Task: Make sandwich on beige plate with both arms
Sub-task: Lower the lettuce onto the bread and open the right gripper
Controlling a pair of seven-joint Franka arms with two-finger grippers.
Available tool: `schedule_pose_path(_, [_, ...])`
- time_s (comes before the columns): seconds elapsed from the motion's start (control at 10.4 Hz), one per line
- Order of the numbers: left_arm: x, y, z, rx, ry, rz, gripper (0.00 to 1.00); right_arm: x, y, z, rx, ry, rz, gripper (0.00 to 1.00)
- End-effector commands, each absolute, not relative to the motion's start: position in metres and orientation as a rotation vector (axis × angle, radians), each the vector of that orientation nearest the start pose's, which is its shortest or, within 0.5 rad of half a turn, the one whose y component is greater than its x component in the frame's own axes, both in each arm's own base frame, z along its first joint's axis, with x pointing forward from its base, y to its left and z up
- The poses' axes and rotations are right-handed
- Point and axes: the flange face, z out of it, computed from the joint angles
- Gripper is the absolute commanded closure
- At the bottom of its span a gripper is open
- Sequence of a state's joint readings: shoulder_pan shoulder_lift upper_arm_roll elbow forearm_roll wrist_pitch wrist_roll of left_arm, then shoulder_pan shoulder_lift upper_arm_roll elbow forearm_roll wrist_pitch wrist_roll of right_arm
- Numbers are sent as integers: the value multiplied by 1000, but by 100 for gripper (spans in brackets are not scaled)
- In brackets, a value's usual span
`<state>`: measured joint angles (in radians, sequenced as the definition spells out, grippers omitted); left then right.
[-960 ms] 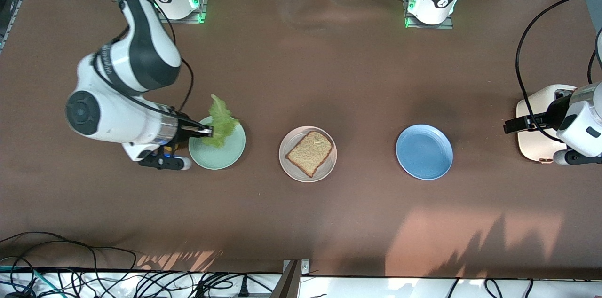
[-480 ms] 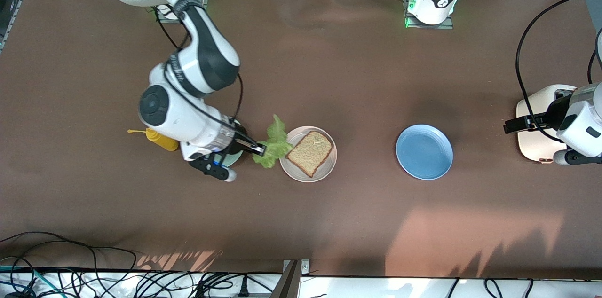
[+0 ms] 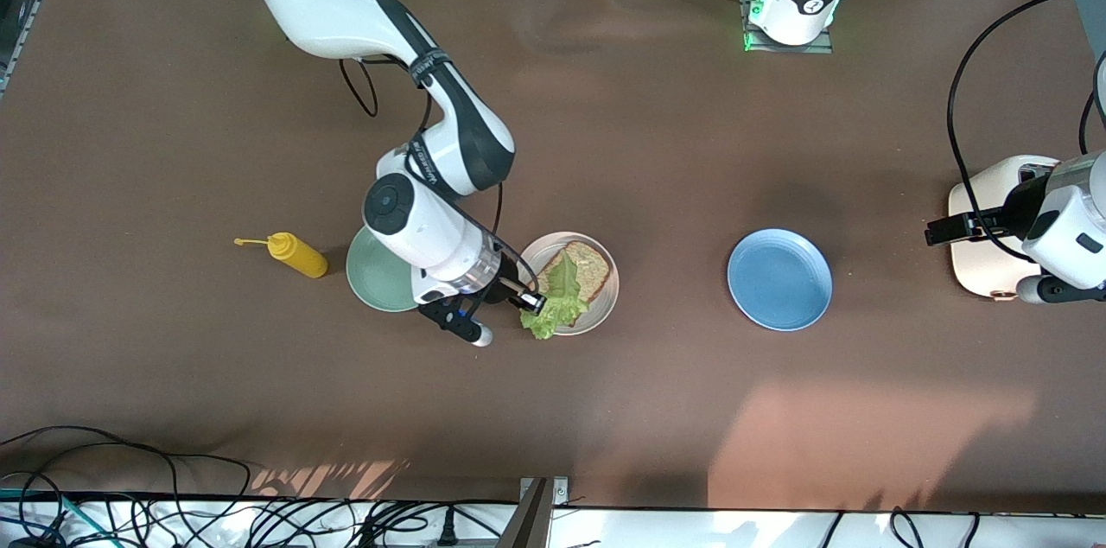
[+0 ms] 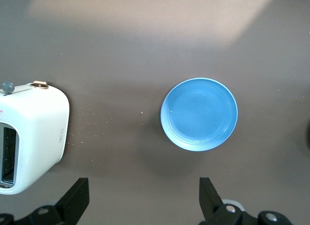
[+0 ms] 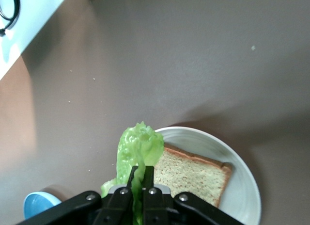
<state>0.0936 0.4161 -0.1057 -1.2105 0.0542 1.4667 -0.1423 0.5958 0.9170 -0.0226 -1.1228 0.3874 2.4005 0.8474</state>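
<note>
My right gripper will set the lettuce leaf down on top of the bread slice (image 3: 572, 285) (image 5: 183, 177) on the beige plate.
A slice of brown bread (image 3: 583, 266) lies on the beige plate (image 3: 605, 299) in the middle of the table. My right gripper (image 3: 534, 301) is shut on a ruffled green lettuce leaf (image 3: 556, 297), which hangs over the plate's edge and partly covers the bread. In the right wrist view the lettuce leaf (image 5: 138, 150) is pinched in my right gripper (image 5: 142, 172), beside the bread (image 5: 191, 174) on the beige plate (image 5: 242, 186). My left gripper (image 4: 144, 191) waits open over bare table near the white toaster (image 3: 985, 245), with nothing between its fingers.
A mint-green plate (image 3: 371, 276) sits beside the beige plate, toward the right arm's end. A yellow mustard bottle (image 3: 294, 254) lies a little past it, toward that same end. A blue plate (image 3: 779, 278) stands between the beige plate and the toaster. Cables run along the table's near edge.
My right arm has carried the lettuce leaf from over the mint-green plate to the beige plate, where it now overlaps the bread. The left arm has not moved.
</note>
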Motion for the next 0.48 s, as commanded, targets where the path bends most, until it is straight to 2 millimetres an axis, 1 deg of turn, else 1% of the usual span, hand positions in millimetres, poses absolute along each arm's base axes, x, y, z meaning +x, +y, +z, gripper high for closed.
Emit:
schedule_pose_path(0.0, [655,14,533,-3090,-179,253,0,656,472,266,-2597,661,-141,100])
schedule_pose_path(0.19, [655,15,532,-3091,-174,253,0,648,480,253,-2609,659,-139,100])
schedule_pose_path(0.38, [656,16,531,-3090,-162,255,0,643,479,241,-2635,659,-120,100])
